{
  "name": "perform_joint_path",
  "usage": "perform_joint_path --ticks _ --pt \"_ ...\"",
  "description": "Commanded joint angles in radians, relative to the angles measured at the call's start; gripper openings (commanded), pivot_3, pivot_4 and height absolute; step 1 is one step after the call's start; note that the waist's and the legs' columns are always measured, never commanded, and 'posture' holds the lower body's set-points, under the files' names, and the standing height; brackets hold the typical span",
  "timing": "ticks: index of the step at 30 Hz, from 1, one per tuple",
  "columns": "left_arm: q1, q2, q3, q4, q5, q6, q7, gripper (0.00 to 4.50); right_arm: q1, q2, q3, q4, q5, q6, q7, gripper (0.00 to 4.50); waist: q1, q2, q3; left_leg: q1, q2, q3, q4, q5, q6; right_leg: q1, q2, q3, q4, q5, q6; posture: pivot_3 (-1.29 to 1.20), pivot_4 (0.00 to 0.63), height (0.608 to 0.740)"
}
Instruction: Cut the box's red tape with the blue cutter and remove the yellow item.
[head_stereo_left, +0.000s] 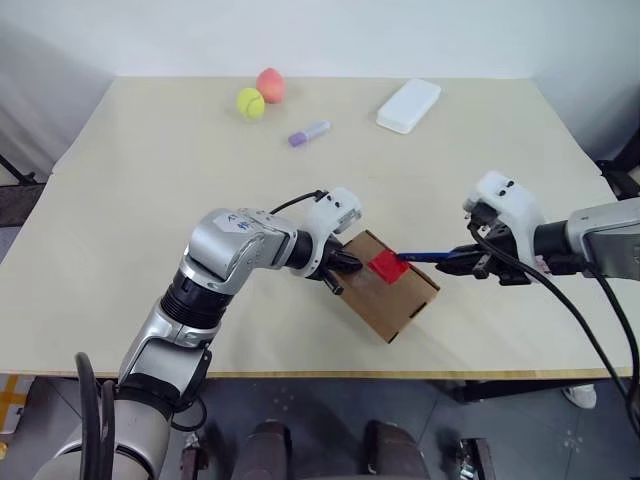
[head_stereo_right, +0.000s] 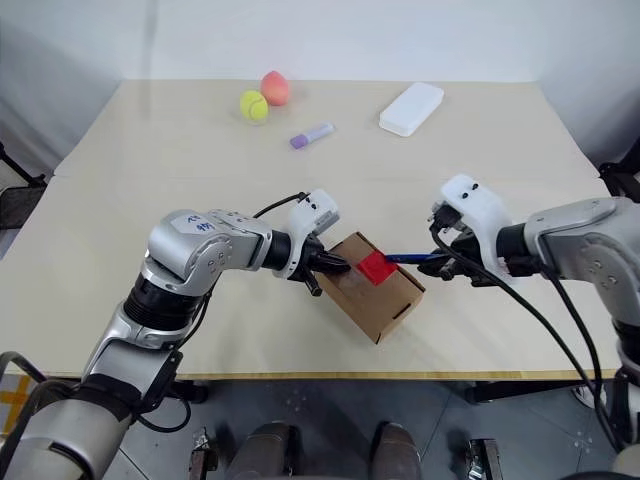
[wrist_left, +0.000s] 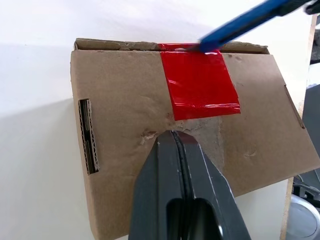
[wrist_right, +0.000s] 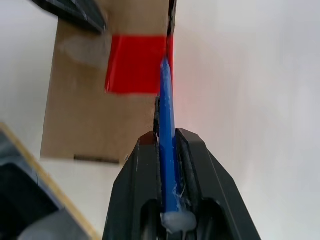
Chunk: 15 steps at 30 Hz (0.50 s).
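Observation:
Next, I set the blue cutter down on the bare table (head_stereo_left: 500, 272) under my right gripper, a little way from the cardboard box.
The brown cardboard box (head_stereo_left: 398, 302) lies tilted near the table's front edge, with the red tape (head_stereo_left: 387, 266) across its top flap seam. My left gripper (head_stereo_left: 345, 262) is shut, and its tips press on the box top just beside the tape (wrist_left: 200, 80). From the right, my right gripper (head_stereo_left: 470, 262) is shut on the blue cutter (head_stereo_left: 425, 257). The cutter's tip (wrist_right: 166, 75) rests on the tape at the box's upper edge.
At the far side of the table lie a yellow-green tennis ball (head_stereo_left: 250, 102), a pink-red fruit (head_stereo_left: 271, 85), a lilac marker (head_stereo_left: 309, 133) and a flat white case (head_stereo_left: 408, 105). The table's front edge (head_stereo_left: 300, 373) runs just below the box.

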Motion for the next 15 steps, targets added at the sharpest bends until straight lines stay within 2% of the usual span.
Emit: perform_joint_path --ticks 1,10,15 --pt "0.04 0.002 -0.042 0.051 0.039 0.034 0.037 0.0 0.019 -0.036 -0.013 -0.031 0.046 0.017 0.02 0.16 0.001 0.0 0.0 0.0 0.0 0.0 0.0 0.0 0.0 0.0 0.0 0.0 0.0 0.0 0.0 0.0 0.15 0.74" --pt "0.042 0.01 -0.043 0.051 0.039 0.03 0.034 0.0 0.088 -0.117 -0.067 -0.05 0.074 0.017 0.034 0.16 0.005 0.0 0.0 0.0 0.0 0.0 0.0 0.0 0.0 0.0 0.0 0.0 0.0 0.0 0.0 0.0 0.15 0.74" --pt "0.043 0.014 -0.05 0.055 0.039 0.019 0.026 0.0 0.152 -0.15 -0.19 -0.06 0.097 0.016 0.039 0.16 0.005 0.0 0.0 0.0 0.0 0.0 0.0 0.0 0.0 0.0 0.0 0.0 -0.001 0.0 0.0 0.0 0.15 0.74"
